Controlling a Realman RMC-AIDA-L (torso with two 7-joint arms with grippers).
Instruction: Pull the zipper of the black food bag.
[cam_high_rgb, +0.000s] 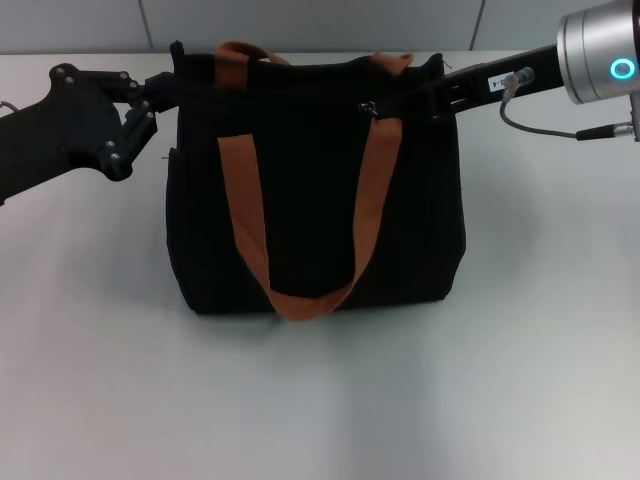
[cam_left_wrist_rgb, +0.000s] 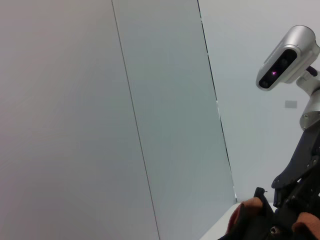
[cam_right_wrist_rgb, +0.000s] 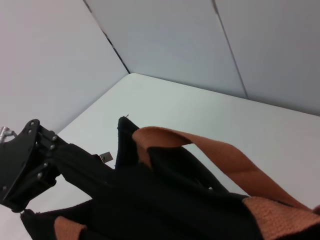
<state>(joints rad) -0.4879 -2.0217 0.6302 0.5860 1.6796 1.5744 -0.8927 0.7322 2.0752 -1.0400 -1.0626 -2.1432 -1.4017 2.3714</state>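
Next, the right gripper releases the zipper just above the hanging orange-brown strap's nearer end (cam_high_rgb: 396, 109), along the bag's top line.
The black food bag (cam_high_rgb: 310, 230) stands upright mid-table, one orange-brown strap (cam_high_rgb: 300, 300) hanging down its front. My left gripper (cam_high_rgb: 165, 90) is at the bag's top left corner, shut on the fabric edge; it also shows in the right wrist view (cam_right_wrist_rgb: 95, 165). My right gripper (cam_high_rgb: 410, 98) reaches in from the right along the bag's top edge. A small silver piece, seemingly the zipper (cam_high_rgb: 370, 108), sits on the top line just off the right gripper's tip. The bag's top and straps (cam_right_wrist_rgb: 225, 160) fill the lower part of the right wrist view.
The bag sits on a white table (cam_high_rgb: 320, 400), with bare surface in front and to both sides. A grey panelled wall (cam_left_wrist_rgb: 150, 100) runs behind. My right wrist camera (cam_left_wrist_rgb: 285, 60) shows in the left wrist view.
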